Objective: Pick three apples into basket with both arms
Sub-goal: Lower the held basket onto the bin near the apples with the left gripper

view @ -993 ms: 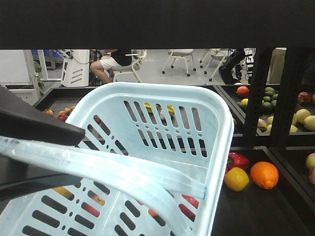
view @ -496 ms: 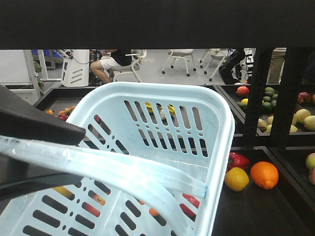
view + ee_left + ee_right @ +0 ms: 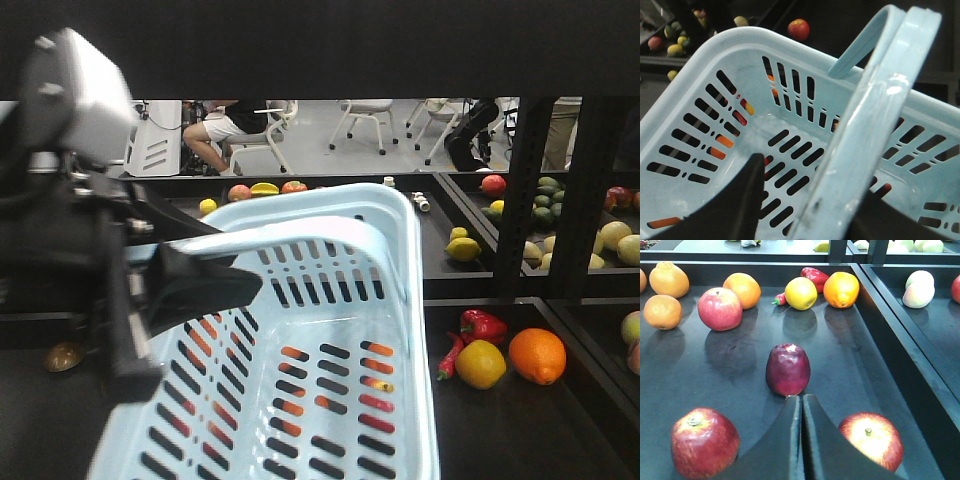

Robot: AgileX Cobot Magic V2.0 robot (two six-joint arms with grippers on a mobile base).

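Observation:
Next, my left gripper lets go of the pale blue basket on the dark tray's bottom in front of the oranges (image 3: 253, 456).
The pale blue slotted basket (image 3: 398, 215) hangs tilted in the front view and fills the left wrist view (image 3: 715, 42). My left gripper (image 3: 815, 177) is shut on the basket's handle (image 3: 875, 110), one black finger on each side. In the right wrist view my right gripper (image 3: 802, 400) is shut and empty, just above the dark tray floor. A dark red apple (image 3: 787, 369) lies right in front of its tips. One red apple (image 3: 704, 442) lies to its left, another (image 3: 871, 440) to its right, and a pinkish apple (image 3: 720, 308) farther back.
Oranges (image 3: 742, 289) (image 3: 841, 289) (image 3: 662, 311), a yellow fruit (image 3: 801, 292) and a red pepper (image 3: 815, 276) lie at the tray's back. A raised black divider (image 3: 890, 335) bounds the tray's right side. An orange (image 3: 537, 356) and black shelf posts (image 3: 520, 200) stand right of the basket.
The basket has swung away from the front camera and tilted; its handle no longer crosses the view. The left arm with its silver-grey head now shows at the left.

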